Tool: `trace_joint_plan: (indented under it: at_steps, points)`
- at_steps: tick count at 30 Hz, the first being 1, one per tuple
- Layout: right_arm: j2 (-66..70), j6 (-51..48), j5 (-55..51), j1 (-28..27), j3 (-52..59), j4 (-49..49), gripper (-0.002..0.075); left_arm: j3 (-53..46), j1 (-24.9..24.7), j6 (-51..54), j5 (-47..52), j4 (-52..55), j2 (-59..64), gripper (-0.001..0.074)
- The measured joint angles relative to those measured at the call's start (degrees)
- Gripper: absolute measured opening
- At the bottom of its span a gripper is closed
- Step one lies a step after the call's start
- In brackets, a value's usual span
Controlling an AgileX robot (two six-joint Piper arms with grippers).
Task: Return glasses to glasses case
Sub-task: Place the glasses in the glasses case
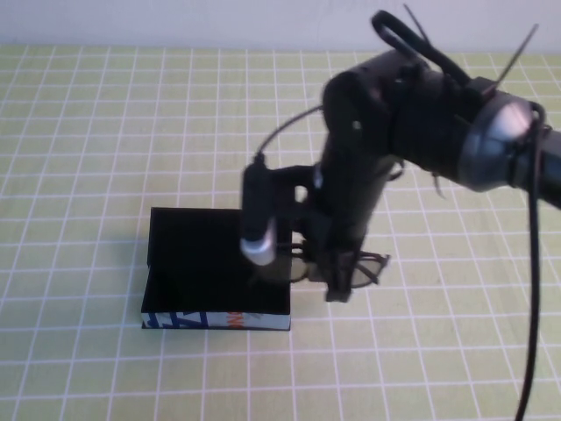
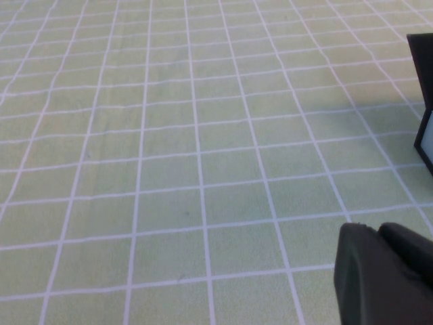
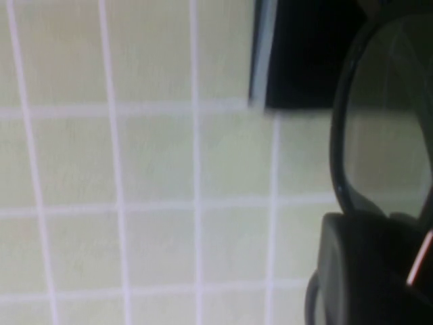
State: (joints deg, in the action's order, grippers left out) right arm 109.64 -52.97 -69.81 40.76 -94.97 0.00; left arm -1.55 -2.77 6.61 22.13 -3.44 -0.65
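Observation:
The robot's right gripper needs to release the black glasses, now just past the case's edge, inside the open case [image 1: 222, 291], along the case's white printed front side.
The glasses case [image 1: 219, 263] lies open on the green checked cloth, black inside, with its white printed front side toward me. The black glasses [image 1: 366, 266] are just past the case's right edge. My right gripper [image 1: 337, 282] reaches down from the right and is shut on the glasses. In the right wrist view one lens [image 3: 385, 115] stands out from the dark finger [image 3: 365, 271], with a corner of the case [image 3: 304, 54] behind it. My left gripper [image 2: 376, 231] is shut and empty, low over bare cloth, out of the high view. The case's edge [image 2: 425, 101] shows at that view's border.
The green cloth with white grid lines [image 1: 105, 158] covers the whole table. The right arm's body and cables [image 1: 412, 114] hang over the back right area. A small cylinder on the arm [image 1: 257, 219] overhangs the case.

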Motion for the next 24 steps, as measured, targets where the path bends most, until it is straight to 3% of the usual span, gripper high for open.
trace_joint_plan:
  at_steps: [12, 24]
  points:
    - [12.82, 0.47, -0.29, 8.43, -17.83, -1.71, 0.0066, 0.0, 0.0, 0.0, 0.0, 0.0, 0.0, -0.0002]
    - [19.46, 4.45, -0.43, 10.15, -23.64, -2.12, 0.0065, 0.0, 0.0, 0.0, 0.0, 0.0, 0.0, -0.0002]
